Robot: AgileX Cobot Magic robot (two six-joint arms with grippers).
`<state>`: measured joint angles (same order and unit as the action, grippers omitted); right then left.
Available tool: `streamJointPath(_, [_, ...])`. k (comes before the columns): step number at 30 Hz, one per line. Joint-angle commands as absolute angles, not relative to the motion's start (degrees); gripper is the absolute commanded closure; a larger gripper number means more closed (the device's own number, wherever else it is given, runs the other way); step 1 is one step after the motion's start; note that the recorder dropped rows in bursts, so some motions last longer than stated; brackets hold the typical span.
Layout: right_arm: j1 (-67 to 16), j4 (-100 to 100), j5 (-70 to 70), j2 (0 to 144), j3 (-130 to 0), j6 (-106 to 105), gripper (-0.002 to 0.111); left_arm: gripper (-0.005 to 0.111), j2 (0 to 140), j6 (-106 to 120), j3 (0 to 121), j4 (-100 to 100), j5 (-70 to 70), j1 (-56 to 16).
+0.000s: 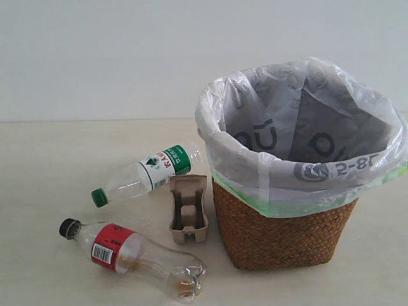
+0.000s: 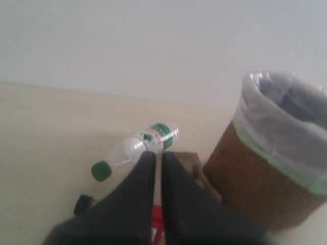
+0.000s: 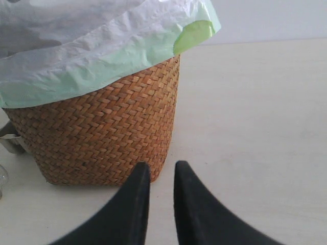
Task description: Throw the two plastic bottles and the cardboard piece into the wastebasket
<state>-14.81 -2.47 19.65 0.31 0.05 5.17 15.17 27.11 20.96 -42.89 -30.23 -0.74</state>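
The black-capped bottle has its red label (image 1: 114, 247) (image 2: 157, 216). My left gripper should go there next and close around it.
The green-capped bottle (image 1: 146, 173) lies on its side on the table, left of the wastebasket (image 1: 287, 236). The black-capped, red-labelled bottle (image 1: 134, 258) lies nearer the front. Between them and against the basket's foot lies the cardboard piece (image 1: 189, 209). No gripper shows in the exterior view. My left gripper (image 2: 158, 154) hangs in front of the bottles with its fingers almost touching and nothing between them; the green-capped bottle (image 2: 138, 148) is past its tips and the red label (image 2: 157, 219) shows through the slit. My right gripper (image 3: 159, 168) is short of the wastebasket (image 3: 102, 132), in front of it, fingers close together and empty.
The basket's white bag (image 1: 299, 127) folds over the rim with a green edge, and its mouth faces up. A pale wall stands behind the beige table (image 1: 64, 153). Bare tabletop (image 3: 255, 127) stretches beside the basket in the right wrist view.
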Motion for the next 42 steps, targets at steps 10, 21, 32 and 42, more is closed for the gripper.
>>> streamJointPath(10, [-14.90, -2.36, 19.05, 0.00, 0.00, 5.24, 0.095, 0.103, 52.69, 75.87, 45.35, -40.18, -60.14, -0.73])
streamJointPath(21, [-14.90, -2.36, 19.05, 0.00, 0.00, 5.24, 0.095, 0.103, 72.30, 79.91, 46.77, -20.63, -45.34, -19.11])
streamJointPath(32, [-14.90, -2.36, 19.05, 0.00, 0.00, 5.24, 0.095, 0.087, 83.70, 74.12, 46.77, -7.40, -30.80, -25.91])
streamJointPath(42, [-14.90, -2.36, 19.05, 0.00, 0.00, 5.24, 0.095, 0.049, 86.73, 71.12, 46.77, -7.38, -23.75, -25.91])
